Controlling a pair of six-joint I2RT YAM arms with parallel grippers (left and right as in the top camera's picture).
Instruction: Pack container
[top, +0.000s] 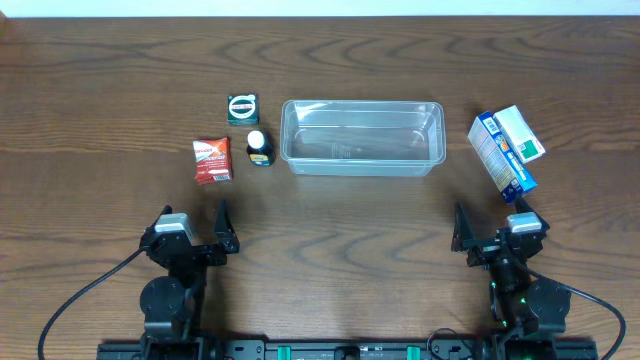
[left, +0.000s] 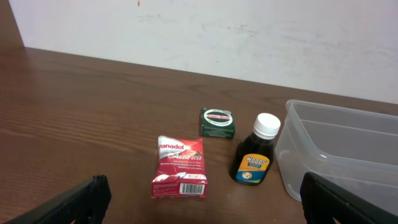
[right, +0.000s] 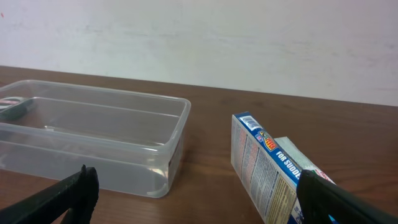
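The blue box beside the white-green box is my right gripper's next target, and I should go to the blue box's middle (top: 504, 145) (right: 273, 148) and close that gripper there across its narrow top.
The clear plastic container (top: 362, 137) stands empty at the table's middle; it also shows in the left wrist view (left: 339, 149) and the right wrist view (right: 93, 134). Left of it lie a red packet (top: 212, 160) (left: 180, 167), a dark bottle with a white cap (top: 259, 148) (left: 255, 158) and a small green box (top: 242, 108) (left: 217, 122). Right of it lie a blue box (top: 500, 155) (right: 264, 168) and a white-green box (top: 521, 133). My left gripper (top: 195, 222) (left: 202, 202) is open and empty near the front edge. My right gripper (top: 490, 225) (right: 196, 196) is open and empty.
A white wall runs behind the table's far edge (left: 205, 25). Cables trail from both grippers at the front (top: 90, 285).
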